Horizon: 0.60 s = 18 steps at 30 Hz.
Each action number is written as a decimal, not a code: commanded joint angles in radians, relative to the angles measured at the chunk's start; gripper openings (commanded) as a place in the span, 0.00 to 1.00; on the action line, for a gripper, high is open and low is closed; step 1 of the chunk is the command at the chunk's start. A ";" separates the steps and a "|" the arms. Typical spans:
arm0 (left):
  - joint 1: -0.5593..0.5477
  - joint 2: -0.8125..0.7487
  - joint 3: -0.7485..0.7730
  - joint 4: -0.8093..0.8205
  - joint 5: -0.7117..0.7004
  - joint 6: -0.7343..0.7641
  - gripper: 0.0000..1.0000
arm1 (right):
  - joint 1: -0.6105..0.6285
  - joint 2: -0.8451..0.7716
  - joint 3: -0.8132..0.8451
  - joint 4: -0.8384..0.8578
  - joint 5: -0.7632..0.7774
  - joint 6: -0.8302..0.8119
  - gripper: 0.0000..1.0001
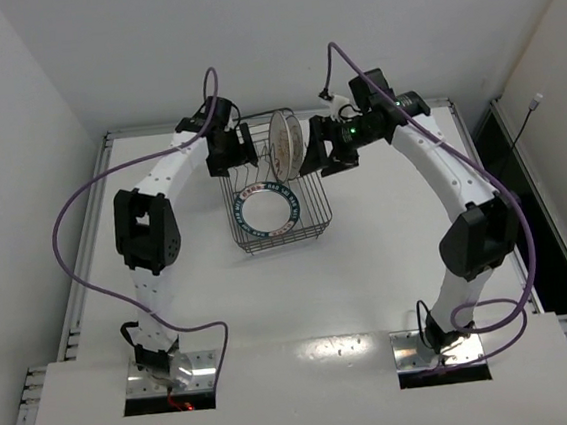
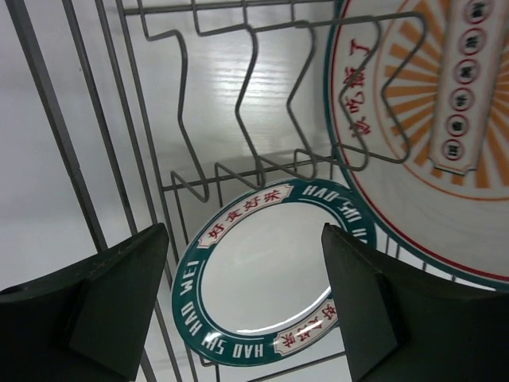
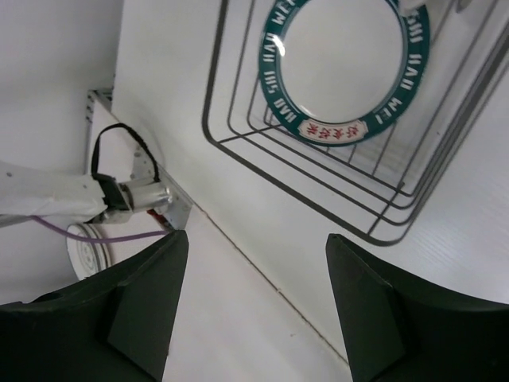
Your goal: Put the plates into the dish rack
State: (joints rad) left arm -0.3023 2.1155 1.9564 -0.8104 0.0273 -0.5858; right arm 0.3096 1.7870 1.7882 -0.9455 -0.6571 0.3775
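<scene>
The robot's right gripper will next move to the teal-ringed plate and grab the plate's rim (image 1: 297, 202) (image 3: 407, 93) on the side toward the robot's right arm.
The dark wire dish rack (image 1: 315, 209) stands mid-table. The teal-ringed plate (image 1: 268, 211) lies tilted in its near part; it also shows in the left wrist view (image 2: 262, 278) and the right wrist view (image 3: 342, 60). The orange patterned plate (image 1: 285, 144) stands upright at the rack's far end, close in the left wrist view (image 2: 429, 119). My left gripper (image 1: 233, 155) is open and empty over the rack's far left side, above the teal plate (image 2: 245, 231). My right gripper (image 1: 323, 156) is open and empty just right of the orange plate (image 3: 256, 235). A white grey-rimmed round thing (image 3: 83, 253) peeks out by the left arm's base.
The rack's upright tines (image 2: 181, 95) stand between the left gripper and the plates. The rack's outer wires (image 3: 278, 181) run lower than the right fingers. Purple cables loop from both arms. A raised rail edges the table on the left and right.
</scene>
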 commanded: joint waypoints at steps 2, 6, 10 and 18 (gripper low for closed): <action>-0.009 -0.018 0.052 0.002 -0.038 -0.005 0.76 | 0.019 -0.047 -0.019 -0.053 0.131 -0.035 0.63; -0.047 -0.158 -0.095 0.082 -0.148 -0.072 0.76 | 0.063 -0.047 -0.165 0.062 0.189 0.024 0.60; -0.047 -0.363 -0.305 0.172 -0.216 -0.135 0.77 | 0.118 0.010 -0.190 0.155 0.227 0.067 0.60; -0.047 -0.558 -0.577 0.186 -0.208 -0.144 0.78 | 0.164 0.164 -0.151 0.251 0.388 0.178 0.60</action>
State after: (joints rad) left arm -0.3477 1.5635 1.4502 -0.6552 -0.1749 -0.7094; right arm 0.4744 1.9335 1.6051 -0.7746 -0.3695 0.4881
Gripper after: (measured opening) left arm 0.777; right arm 0.600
